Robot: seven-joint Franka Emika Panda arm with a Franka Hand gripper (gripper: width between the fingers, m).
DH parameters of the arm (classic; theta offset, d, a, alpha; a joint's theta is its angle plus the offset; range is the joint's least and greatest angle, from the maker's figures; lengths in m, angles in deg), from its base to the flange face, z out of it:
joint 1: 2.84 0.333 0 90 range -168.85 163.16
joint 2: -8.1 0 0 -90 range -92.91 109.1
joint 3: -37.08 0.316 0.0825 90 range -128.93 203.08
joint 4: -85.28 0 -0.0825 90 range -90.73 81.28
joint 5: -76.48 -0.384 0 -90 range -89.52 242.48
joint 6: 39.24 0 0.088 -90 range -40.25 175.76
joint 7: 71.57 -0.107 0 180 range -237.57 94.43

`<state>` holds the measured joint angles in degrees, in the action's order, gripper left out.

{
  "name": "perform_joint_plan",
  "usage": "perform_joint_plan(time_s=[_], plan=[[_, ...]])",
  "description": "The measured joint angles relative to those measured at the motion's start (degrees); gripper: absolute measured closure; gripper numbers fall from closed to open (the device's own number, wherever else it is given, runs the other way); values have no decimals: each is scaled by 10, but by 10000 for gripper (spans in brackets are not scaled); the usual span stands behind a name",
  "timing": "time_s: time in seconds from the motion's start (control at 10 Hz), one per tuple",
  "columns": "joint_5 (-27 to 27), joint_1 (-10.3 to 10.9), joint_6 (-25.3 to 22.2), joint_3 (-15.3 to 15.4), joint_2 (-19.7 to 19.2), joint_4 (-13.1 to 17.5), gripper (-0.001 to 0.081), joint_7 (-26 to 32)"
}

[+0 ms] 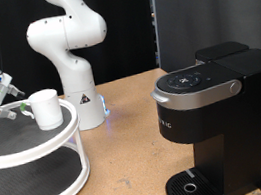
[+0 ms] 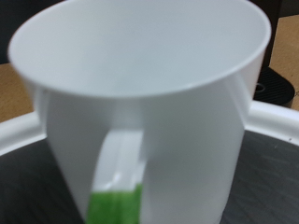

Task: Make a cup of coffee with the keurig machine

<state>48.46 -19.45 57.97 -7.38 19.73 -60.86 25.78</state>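
Observation:
The fingers of my gripper reach only the outer part of the white mug's handle, so next I open them, move in closer and grip the handle deeper (image 2: 121,147) before I lift.
The white mug (image 1: 44,108) stands upright on the top tier of a round white two-tier stand (image 1: 37,144), at the exterior view's left. My gripper (image 1: 15,105) is just to the left of the mug, at its height, pointing at it. In the wrist view the mug (image 2: 149,103) fills the frame, with its handle (image 2: 120,163) facing the camera and its inside empty. My fingers do not show there. The black keurig machine (image 1: 221,122) stands at the exterior view's right with its silver-trimmed lid (image 1: 197,82) down and nothing on its round drip base (image 1: 192,186).
The white robot arm base (image 1: 73,57) stands behind the stand, in the middle of the wooden table (image 1: 129,174). A dark panel rises behind the keurig machine. The stand's lower tier (image 1: 34,185) holds nothing that shows.

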Motion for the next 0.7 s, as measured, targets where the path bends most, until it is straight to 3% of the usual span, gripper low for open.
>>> perform_joint_plan(time_s=[0.7], plan=[[-16, 4, -14, 2, 0, -8, 6, 2]])
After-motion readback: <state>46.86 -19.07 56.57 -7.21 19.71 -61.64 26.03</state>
